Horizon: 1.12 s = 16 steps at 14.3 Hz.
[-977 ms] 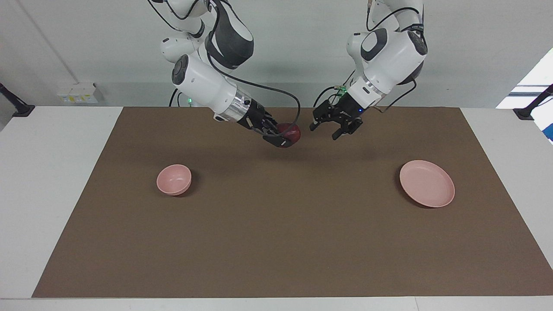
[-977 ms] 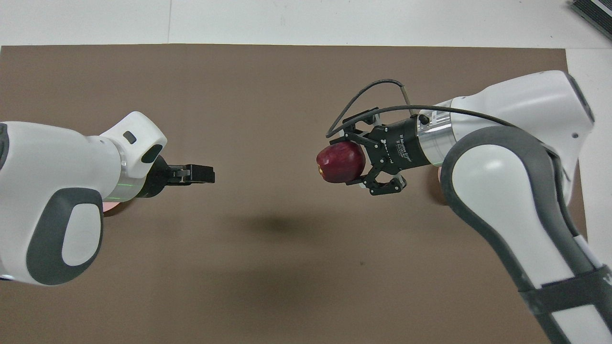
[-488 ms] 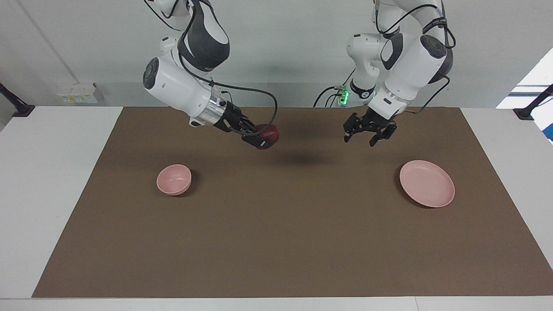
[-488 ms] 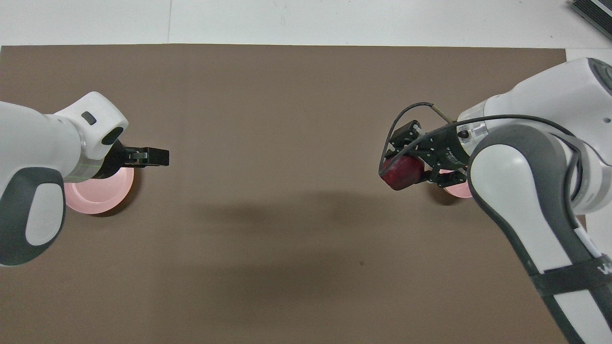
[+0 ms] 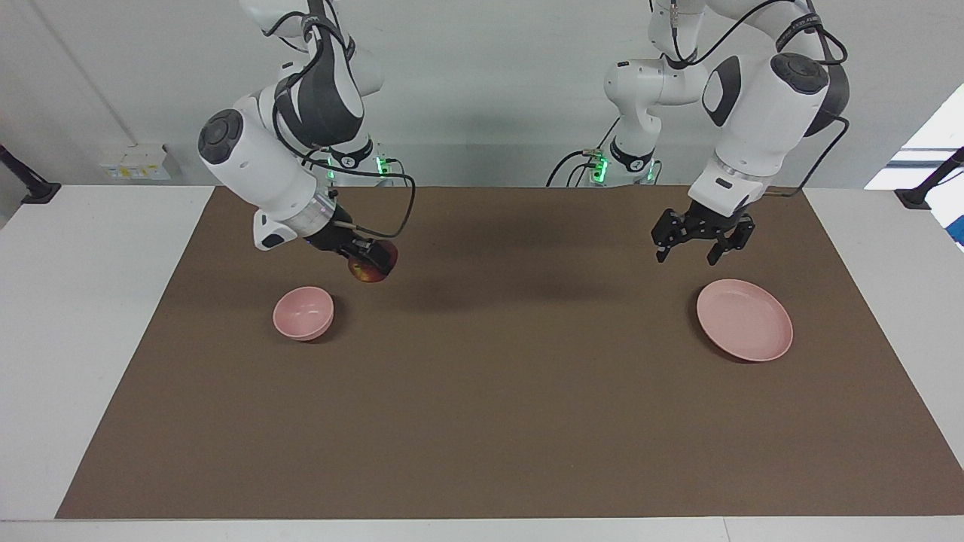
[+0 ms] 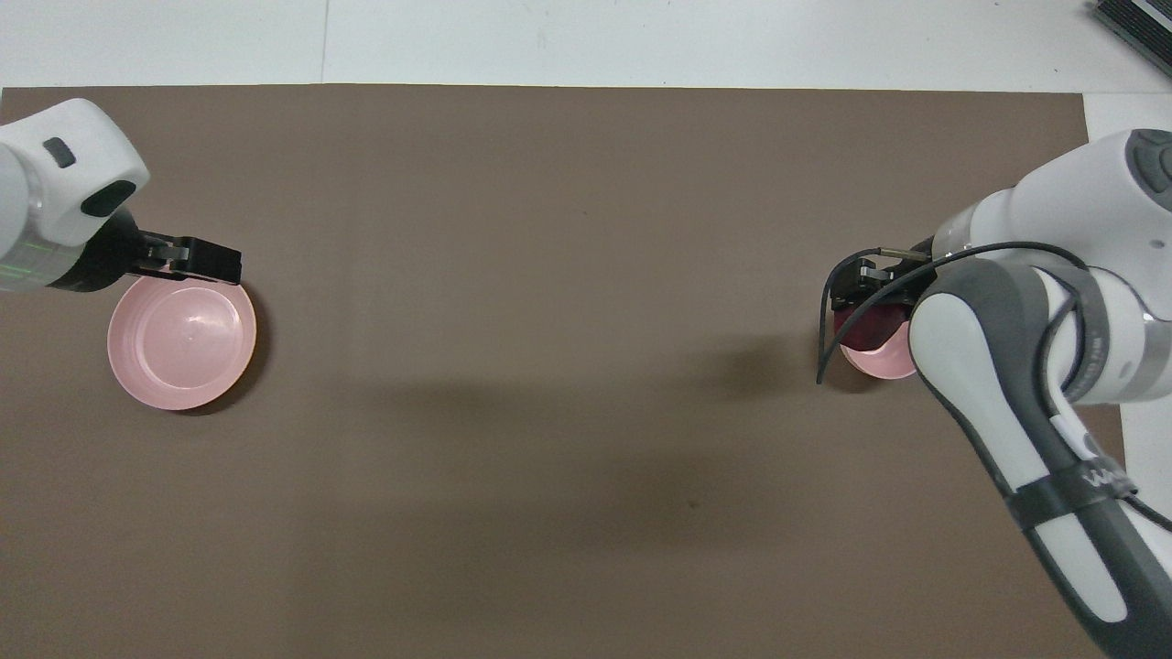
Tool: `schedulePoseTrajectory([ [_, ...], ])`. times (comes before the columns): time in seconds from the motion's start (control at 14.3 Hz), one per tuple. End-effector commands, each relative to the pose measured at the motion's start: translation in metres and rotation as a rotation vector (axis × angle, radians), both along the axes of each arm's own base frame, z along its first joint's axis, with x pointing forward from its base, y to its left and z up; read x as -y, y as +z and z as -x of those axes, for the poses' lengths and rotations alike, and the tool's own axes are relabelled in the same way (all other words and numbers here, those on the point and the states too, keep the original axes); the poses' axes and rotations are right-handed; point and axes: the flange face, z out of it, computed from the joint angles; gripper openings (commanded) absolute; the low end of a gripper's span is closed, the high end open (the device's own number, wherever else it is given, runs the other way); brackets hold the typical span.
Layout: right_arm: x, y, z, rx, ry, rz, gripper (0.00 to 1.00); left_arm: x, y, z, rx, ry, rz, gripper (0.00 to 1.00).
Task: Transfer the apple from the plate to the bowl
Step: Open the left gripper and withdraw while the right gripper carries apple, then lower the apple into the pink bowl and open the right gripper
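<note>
Next, my right gripper releases the dark red apple inside the small deep pink bowl (image 6: 881, 339) on the brown mat.
A dark red apple (image 5: 367, 274) hangs in the air with my right gripper (image 5: 373, 266) shut on it. In the facing view it is above the mat beside the small deep pink bowl (image 5: 303, 312), a little toward the table's middle. From overhead the apple (image 6: 863, 327) and right gripper (image 6: 861, 307) cover part of the bowl (image 6: 881, 364). The wide flat pink plate (image 5: 744, 319) lies bare at the left arm's end. My left gripper (image 5: 702, 247) hangs open and holds nothing, over the mat by the plate's (image 6: 181, 340) rim that is nearer to the robots.
A brown mat (image 5: 482, 406) covers most of the white table (image 5: 90, 316). A dark object (image 6: 1135, 23) lies at the table's corner farthest from the robots, at the right arm's end. Cables loop off the right wrist.
My right gripper has carried the apple from the table's middle toward the bowl and lower. My left gripper, still open, has swung away from the middle to the plate.
</note>
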Motion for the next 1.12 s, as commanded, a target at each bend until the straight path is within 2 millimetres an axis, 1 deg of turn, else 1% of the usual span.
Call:
schedulePoseTrajectory([
  [0.0,0.017,-0.024,-0.010,0.051,0.115,0.062,0.00,-0.029,0.029,0.004,-0.036,-0.047,-0.031,1.00],
  [0.07,0.020,-0.030,-0.011,0.053,0.143,0.074,0.00,-0.034,0.039,0.007,-0.047,-0.064,-0.033,1.00],
  [0.14,0.032,-0.038,-0.009,0.052,0.145,0.085,0.00,-0.039,0.042,0.011,-0.066,-0.068,-0.034,1.00],
  [0.21,0.040,-0.046,-0.006,0.053,0.144,0.085,0.00,-0.045,0.043,0.015,-0.088,-0.059,-0.035,1.00],
  [0.28,0.042,-0.054,-0.002,0.047,0.147,0.085,0.00,-0.050,0.050,0.021,-0.093,-0.050,-0.034,1.00],
  [0.42,0.041,-0.058,0.000,0.046,0.150,0.084,0.00,-0.052,0.065,0.034,-0.078,-0.049,-0.027,1.00],
  [0.49,0.041,-0.059,0.002,0.041,0.149,0.084,0.00,-0.055,0.067,0.039,-0.092,-0.044,-0.028,1.00],
  [0.56,0.042,-0.067,0.005,0.029,0.149,0.083,0.00,-0.056,0.066,0.041,-0.110,-0.042,-0.028,1.00],
  [0.63,0.046,-0.069,0.006,0.039,0.145,0.084,0.00,-0.055,0.065,0.042,-0.116,-0.043,-0.027,1.00],
  [0.91,0.047,-0.080,0.012,0.032,0.144,0.083,0.00,-0.063,0.066,0.046,-0.132,-0.028,-0.027,1.00],
  [1.05,0.049,-0.085,0.015,0.030,0.140,0.083,0.00,-0.063,0.065,0.048,-0.138,-0.028,-0.027,1.00],
])
